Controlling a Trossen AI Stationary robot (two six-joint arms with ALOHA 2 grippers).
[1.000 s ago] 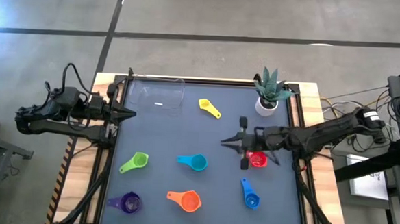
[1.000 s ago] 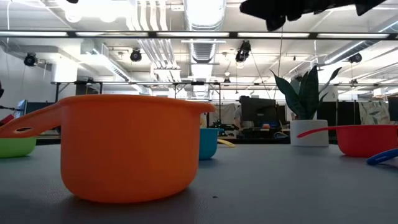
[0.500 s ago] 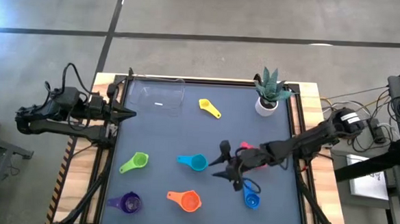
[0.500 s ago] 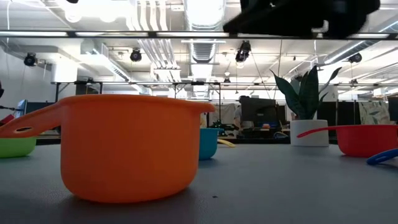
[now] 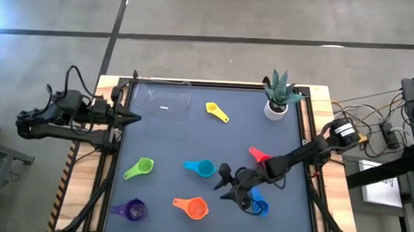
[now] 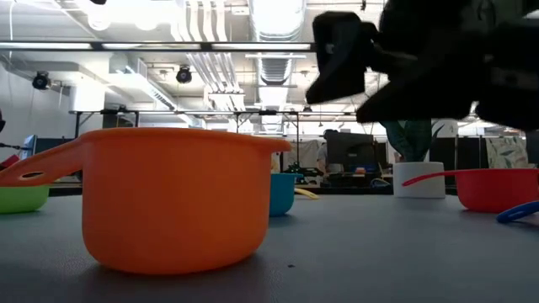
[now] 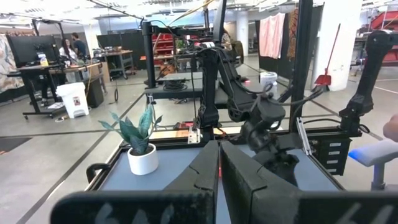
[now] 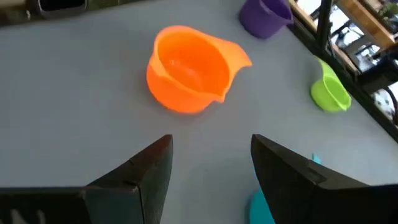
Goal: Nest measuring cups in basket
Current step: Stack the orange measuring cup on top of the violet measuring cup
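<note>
I will close my right gripper on the orange cup's rim (image 5: 207, 210) (image 8: 153, 65), on the side opposite its handle.
Seven measuring cups lie apart on the dark mat: yellow (image 5: 216, 111), red (image 5: 257, 155) partly under my right arm, green (image 5: 139, 168), light blue (image 5: 201, 168), blue (image 5: 260, 205), orange (image 5: 192, 207) and purple (image 5: 131, 211). The clear basket (image 5: 164, 99) stands at the far left with nothing in it. My right gripper (image 5: 222, 183) hangs open above the mat between the light blue, orange and blue cups; in its wrist view the orange cup (image 8: 189, 67) lies ahead of its fingers. My left gripper (image 5: 132, 117) waits shut at the left edge.
A white pot with a spiky green plant (image 5: 277, 98) stands at the far right corner. Dark frame rails (image 5: 112, 161) run along the table's left and right sides. Bare mat lies between the yellow cup and the light blue cup.
My right gripper has gone from above the red cup toward the near edge and the left, coming lower, and has opened its fingers. It now hangs between the light blue, orange and blue cups. No cup has moved.
</note>
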